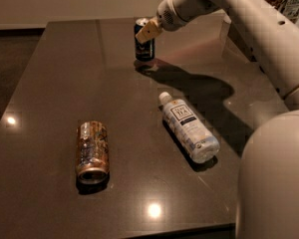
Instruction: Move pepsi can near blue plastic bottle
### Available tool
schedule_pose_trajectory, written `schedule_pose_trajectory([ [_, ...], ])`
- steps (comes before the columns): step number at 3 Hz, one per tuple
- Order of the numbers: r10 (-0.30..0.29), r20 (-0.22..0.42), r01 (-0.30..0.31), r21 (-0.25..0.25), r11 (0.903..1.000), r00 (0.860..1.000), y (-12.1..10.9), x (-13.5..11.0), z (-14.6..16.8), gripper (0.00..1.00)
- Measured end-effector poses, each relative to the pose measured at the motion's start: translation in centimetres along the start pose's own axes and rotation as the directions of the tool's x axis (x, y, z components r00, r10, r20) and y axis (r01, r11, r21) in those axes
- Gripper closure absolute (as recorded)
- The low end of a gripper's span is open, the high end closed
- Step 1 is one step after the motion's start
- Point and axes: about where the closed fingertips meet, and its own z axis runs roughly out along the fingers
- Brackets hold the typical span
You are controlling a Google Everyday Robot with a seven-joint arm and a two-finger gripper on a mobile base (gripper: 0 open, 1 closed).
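My gripper is to release the pepsi can at a spot that is just beyond the white cap of the blue plastic bottle (pixel 156 88).
The pepsi can (pixel 144 47) is dark navy with a silver top. It stands upright at the far side of the dark table (pixel 65 73). My gripper (pixel 148 31) reaches in from the upper right and sits against the can's upper part, covering some of it. The blue plastic bottle (pixel 189 127) is clear with a white cap and a white label. It lies on its side at the table's right middle, cap pointing toward the can, well apart from it on the near side.
A brownish-gold, rusty-looking can (pixel 92 151) lies on its side at the front left. My white arm (pixel 249 24) spans the upper right and its large body (pixel 274 178) fills the lower right corner. The table's front edge is near the bottom.
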Motion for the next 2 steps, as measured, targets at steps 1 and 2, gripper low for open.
schedule_pose_trajectory([
  [1, -0.087, 0.007, 0.088, -0.053, 0.9947, 0.996, 3.3, 1.5, -3.5, 1.0],
  [2, -0.142, -0.003, 0.141, -0.089, 0.986, 0.99, 5.6, 3.2, -5.1, 1.0],
])
